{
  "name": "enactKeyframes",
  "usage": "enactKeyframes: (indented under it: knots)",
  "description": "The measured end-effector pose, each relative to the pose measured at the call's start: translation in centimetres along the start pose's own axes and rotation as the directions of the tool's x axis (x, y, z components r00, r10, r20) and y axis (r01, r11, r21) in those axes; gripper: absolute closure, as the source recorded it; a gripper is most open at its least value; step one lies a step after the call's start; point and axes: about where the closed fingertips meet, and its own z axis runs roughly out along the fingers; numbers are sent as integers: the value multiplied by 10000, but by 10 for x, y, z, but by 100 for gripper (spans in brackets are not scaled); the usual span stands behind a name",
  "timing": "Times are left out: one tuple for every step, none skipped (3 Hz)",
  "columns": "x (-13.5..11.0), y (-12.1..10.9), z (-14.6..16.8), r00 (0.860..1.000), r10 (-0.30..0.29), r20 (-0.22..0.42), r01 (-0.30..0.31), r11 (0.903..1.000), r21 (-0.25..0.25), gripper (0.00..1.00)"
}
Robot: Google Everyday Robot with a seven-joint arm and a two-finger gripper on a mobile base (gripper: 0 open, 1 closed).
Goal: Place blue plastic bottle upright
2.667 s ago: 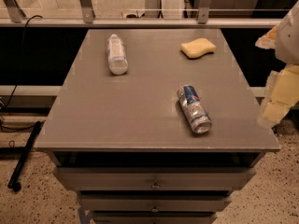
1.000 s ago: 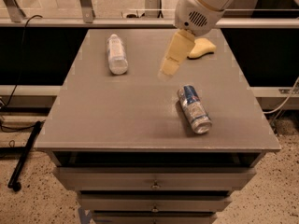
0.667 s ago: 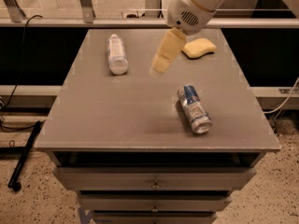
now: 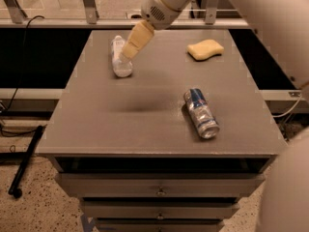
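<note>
The blue plastic bottle will be gripped by my gripper around the middle of the body [image 4: 120,57], between the bottle's two ends.
The blue plastic bottle [image 4: 119,59] is clear and faintly bluish. It lies on its side at the back left of the grey table [image 4: 96,124], its length running front to back. My gripper [image 4: 133,42] reaches down from the upper right on a white arm. Its cream-coloured fingers hang just over the right side of the bottle and cover part of it. A blue-and-silver drink can [image 4: 201,112] lies on its side at the right of the table, well away from the gripper.
A yellow sponge [image 4: 205,49] lies at the back right of the table. Drawers [image 4: 159,190] run below the table's front edge. A railing and a black cable stand behind the table. A dark rod [image 4: 26,161] lies on the floor at left.
The arm has swung in from the right edge and moved left across the table's back. The gripper went from near the sponge to just over the bottle. Bottle, can and sponge have not moved.
</note>
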Motion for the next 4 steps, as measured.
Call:
enactKeyframes:
  knots:
    - [-22, -25, 43, 9950, 998, 70, -998, 9950, 55, 0]
    - [-36, -50, 84, 9732, 2294, -177, -2286, 9728, 377, 0]
    - [-36, -72, 116, 9343, 3480, -781, -3398, 9350, 1014, 0]
    - [-24, -94, 136, 8830, 4516, -1283, -4278, 8865, 1763, 0]
